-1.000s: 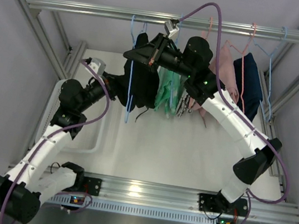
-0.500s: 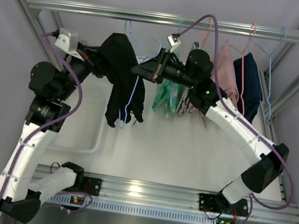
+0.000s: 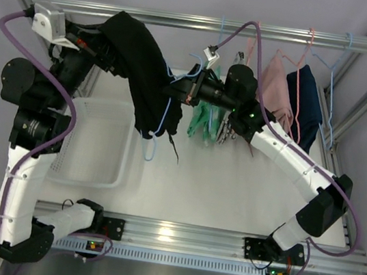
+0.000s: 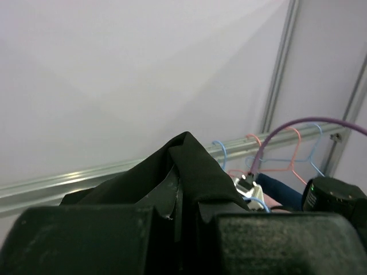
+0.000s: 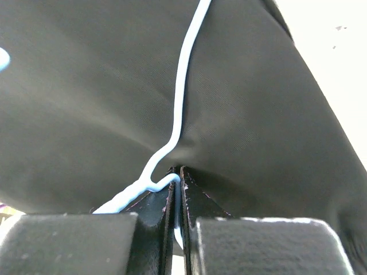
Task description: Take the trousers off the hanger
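My left gripper is to let go of the black trousers in the near half of the white basket (image 3: 98, 153) on the table.
The black trousers (image 3: 144, 69) hang in the air at the upper left, off the rail. My left gripper (image 3: 103, 49) is shut on their top fold and holds them high; the cloth shows in the lower part of the left wrist view (image 4: 189, 172). A light blue hanger (image 3: 167, 111) still runs through the trousers, its lower loop dangling below them. My right gripper (image 3: 175, 89) is shut on the hanger's wire (image 5: 179, 114), with the black cloth right behind it (image 5: 241, 97).
A white basket (image 3: 103, 146) sits on the table below the left arm. On the rail (image 3: 289, 34) hang green (image 3: 206, 117), pink (image 3: 277, 89) and navy (image 3: 306, 100) garments on pink and blue hangers. Frame posts stand at both sides.
My left arm has swung up and left, lifting the trousers away from the rail. My right gripper has stayed on the blue hanger, which now hangs further out of the cloth.
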### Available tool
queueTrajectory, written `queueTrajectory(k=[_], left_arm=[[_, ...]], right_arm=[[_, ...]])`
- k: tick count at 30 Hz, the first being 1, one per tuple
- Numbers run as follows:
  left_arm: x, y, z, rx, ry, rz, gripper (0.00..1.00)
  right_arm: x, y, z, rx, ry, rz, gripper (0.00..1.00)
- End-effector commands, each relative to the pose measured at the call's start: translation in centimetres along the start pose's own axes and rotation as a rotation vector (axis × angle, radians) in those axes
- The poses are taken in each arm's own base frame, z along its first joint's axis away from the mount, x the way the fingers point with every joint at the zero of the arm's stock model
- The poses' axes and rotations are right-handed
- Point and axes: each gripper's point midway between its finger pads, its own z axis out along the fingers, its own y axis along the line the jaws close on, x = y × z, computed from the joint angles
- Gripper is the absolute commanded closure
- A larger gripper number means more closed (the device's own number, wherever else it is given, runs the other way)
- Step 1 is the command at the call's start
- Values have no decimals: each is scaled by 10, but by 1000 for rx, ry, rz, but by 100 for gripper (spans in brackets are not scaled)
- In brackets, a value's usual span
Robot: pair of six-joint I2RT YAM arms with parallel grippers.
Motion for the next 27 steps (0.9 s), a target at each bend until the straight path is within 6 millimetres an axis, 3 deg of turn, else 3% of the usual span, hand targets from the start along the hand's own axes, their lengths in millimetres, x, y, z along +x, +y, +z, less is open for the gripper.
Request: queueTrajectory(k=[1, 9, 17, 21, 22, 24, 25, 27], left_arm=[[-103, -4, -15, -70, -300, 113, 100], [-176, 28, -55, -362, -482, 339, 100], [-220, 34, -95, -519, -549, 494, 100], [-216, 43, -113, -601, -496, 577, 100], [-201, 51, -111, -618, -448, 595, 100], [-191, 58, -125, -668, -392, 661, 100], [-172, 71, -125, -707, -329, 678, 100], [-162, 77, -143, -755, -279, 726, 100]], right_arm=[[-5, -8, 0, 1, -22, -53, 100], [1, -17, -3, 30, -7, -68, 100], [3, -22, -2, 42, 0, -72, 100], [1, -20, -3, 43, -1, -84, 100], [0, -18, -3, 40, -3, -91, 100], [-2, -15, -5, 37, -7, -102, 100], [-2, -15, -5, 37, -7, -104, 100], [-2, -12, -6, 34, -7, -110, 100]])
